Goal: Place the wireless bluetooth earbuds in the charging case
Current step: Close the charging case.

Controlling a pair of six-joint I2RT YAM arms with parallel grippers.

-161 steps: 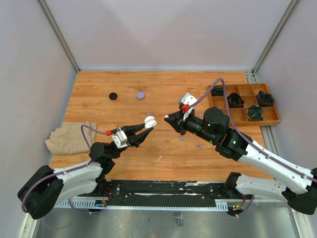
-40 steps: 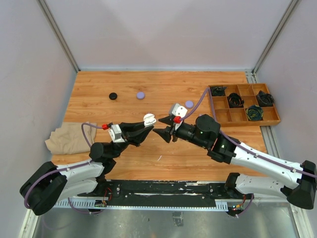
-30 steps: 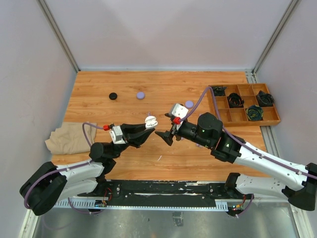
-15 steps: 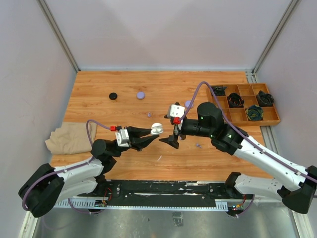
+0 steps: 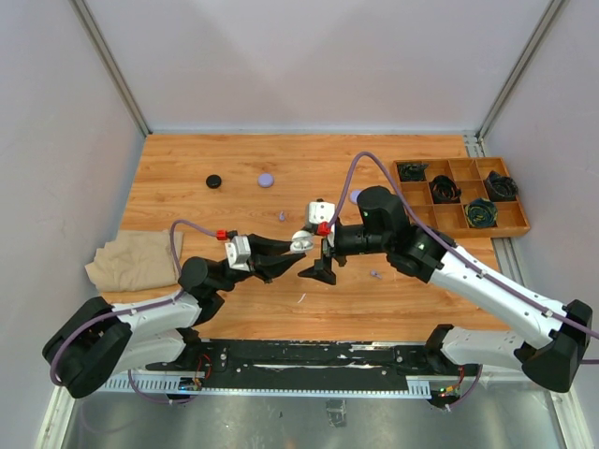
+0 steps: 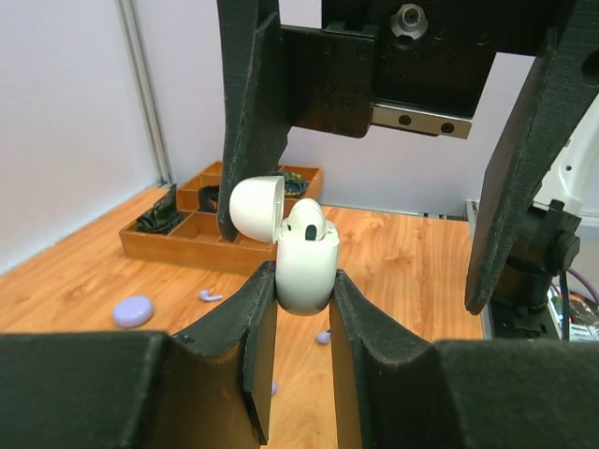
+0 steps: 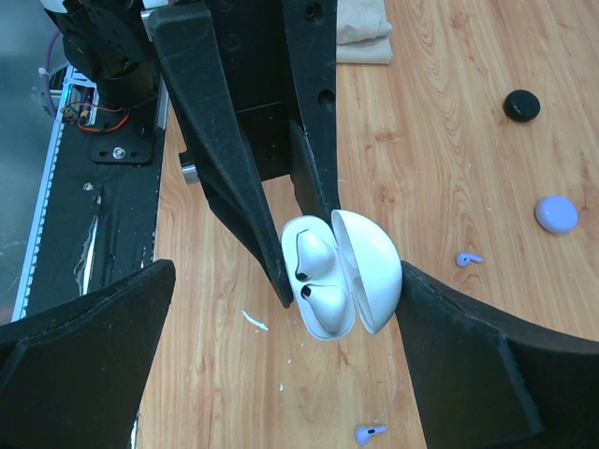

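Note:
My left gripper is to set down the white charging case next, now held above the table. It will let go of the case on the bare wood point(image 5: 280, 285) beside the short white mark.
My left gripper point(image 6: 304, 285) point(image 5: 296, 246) is shut on the lower body of a white charging case point(image 6: 305, 269) point(image 5: 301, 240) point(image 7: 320, 281), held above the table. Its lid point(image 6: 255, 208) point(image 7: 370, 271) is flipped open. Two white wireless bluetooth earbuds point(image 7: 314, 254) point(image 6: 305, 223) sit in its wells. My right gripper point(image 7: 285, 281) point(image 5: 318, 262) stands open, pointing down, with its fingers point(image 6: 245, 122) either side of the case. The lid lies close to one finger; contact cannot be told. Loose lavender earbuds point(image 7: 468, 258) point(image 5: 374, 274) lie on the wood.
A black puck case point(image 5: 214, 181) and a lavender one point(image 5: 266, 179) lie at the back left. Another lavender case point(image 6: 133, 310) lies near the wooden tray point(image 5: 459, 221) of coiled cables at the right. A beige cloth point(image 5: 131, 260) lies at the left edge.
The right gripper has opened wide and turned, bringing its fingers either side of the case. The left arm has carried the case slightly right and nearer.

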